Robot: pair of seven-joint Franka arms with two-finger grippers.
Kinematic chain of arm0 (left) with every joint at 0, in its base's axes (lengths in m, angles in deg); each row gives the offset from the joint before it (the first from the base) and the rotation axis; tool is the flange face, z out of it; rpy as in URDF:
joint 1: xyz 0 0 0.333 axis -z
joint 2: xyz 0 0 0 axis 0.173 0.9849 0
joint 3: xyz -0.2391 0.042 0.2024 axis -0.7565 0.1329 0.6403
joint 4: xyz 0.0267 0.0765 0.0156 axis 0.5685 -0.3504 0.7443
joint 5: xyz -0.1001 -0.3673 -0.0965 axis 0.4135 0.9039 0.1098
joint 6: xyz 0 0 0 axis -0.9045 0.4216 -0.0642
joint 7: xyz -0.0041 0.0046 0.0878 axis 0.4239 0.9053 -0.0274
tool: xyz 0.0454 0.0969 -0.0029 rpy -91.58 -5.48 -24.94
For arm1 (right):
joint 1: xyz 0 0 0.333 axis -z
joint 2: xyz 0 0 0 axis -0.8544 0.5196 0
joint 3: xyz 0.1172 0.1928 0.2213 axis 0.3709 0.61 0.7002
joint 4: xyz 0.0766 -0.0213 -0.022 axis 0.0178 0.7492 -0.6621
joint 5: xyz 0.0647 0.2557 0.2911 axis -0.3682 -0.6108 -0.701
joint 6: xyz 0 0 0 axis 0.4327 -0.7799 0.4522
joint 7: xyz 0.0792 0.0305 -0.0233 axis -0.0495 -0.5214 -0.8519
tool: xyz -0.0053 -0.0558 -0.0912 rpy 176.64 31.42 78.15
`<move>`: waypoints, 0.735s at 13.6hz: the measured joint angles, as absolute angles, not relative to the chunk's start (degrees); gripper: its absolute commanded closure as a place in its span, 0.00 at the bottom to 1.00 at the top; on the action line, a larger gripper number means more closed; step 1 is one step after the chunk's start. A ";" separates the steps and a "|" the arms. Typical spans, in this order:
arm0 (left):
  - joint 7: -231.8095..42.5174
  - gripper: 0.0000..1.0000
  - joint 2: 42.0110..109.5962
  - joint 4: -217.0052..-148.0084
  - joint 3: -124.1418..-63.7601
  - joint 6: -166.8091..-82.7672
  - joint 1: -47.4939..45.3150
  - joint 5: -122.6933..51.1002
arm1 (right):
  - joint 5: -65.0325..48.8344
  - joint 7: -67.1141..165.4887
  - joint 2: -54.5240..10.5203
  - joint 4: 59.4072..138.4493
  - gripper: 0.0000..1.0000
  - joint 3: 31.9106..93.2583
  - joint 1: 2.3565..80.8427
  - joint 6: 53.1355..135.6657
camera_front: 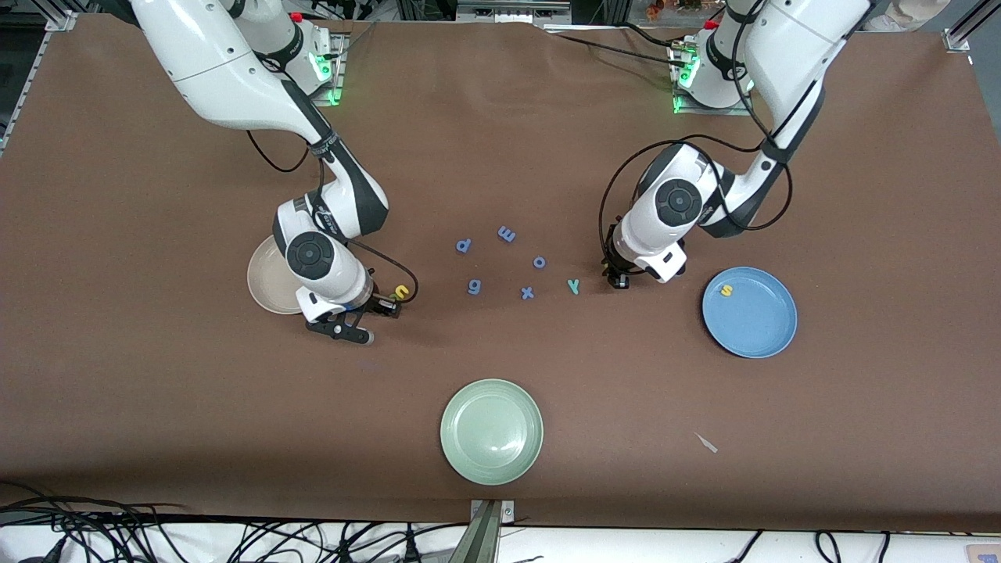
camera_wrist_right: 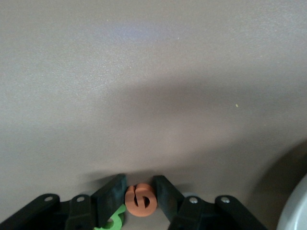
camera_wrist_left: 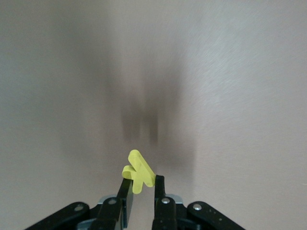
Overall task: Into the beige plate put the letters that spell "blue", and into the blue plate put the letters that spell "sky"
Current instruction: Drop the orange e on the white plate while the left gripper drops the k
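The orange "e", now down beside the beige plate, will leave my right gripper in the beige plate, off its middle (camera_front: 302, 281) toward the yellow "u".
My left gripper (camera_front: 618, 280) is low over the table between the teal "y" (camera_front: 574, 286) and the blue plate (camera_front: 770, 332), shut on the tilted yellow "k" (camera_wrist_left: 139, 172). A yellow "s" (camera_front: 727, 291) lies in the blue plate. My right gripper (camera_front: 387, 306) is down at the table beside the beige plate (camera_front: 264, 277), which the arm partly hides. Its fingers (camera_wrist_right: 111, 192) are shut on the orange "e" (camera_wrist_right: 140, 199). The green "b" (camera_wrist_right: 112, 222) lies against one finger. The yellow "u" (camera_front: 401, 292) lies just beside this gripper.
Blue letters "p" (camera_front: 464, 245), "m" (camera_front: 507, 233), "o" (camera_front: 539, 262), "g" (camera_front: 474, 287) and "x" (camera_front: 527, 293) lie between the two grippers. A pale green plate (camera_front: 491, 465) sits nearer the front camera. A small pale scrap (camera_front: 708, 443) lies toward the left arm's end.
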State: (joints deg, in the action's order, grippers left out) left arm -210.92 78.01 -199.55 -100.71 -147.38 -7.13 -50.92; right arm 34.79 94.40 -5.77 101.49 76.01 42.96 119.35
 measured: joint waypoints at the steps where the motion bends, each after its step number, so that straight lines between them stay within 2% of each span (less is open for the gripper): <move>1: -209.62 0.88 77.02 -198.05 -100.63 -143.62 -7.51 -51.01 | 34.81 94.22 -5.85 101.46 0.76 76.02 42.95 118.81; 4: -199.68 0.88 75.34 -195.44 -100.35 -135.67 -11.20 -51.26 | 34.93 92.22 -6.89 100.83 0.76 75.96 43.04 114.84; 10: -173.89 0.86 75.43 -195.39 -99.75 -134.84 -24.61 -54.68 | 34.97 77.97 -10.25 99.59 0.74 72.90 44.46 106.65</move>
State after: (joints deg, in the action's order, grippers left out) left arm -173.89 75.43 -195.39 -99.75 -134.84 -24.61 -54.68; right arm 34.97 77.97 -10.25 99.59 72.90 44.46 106.65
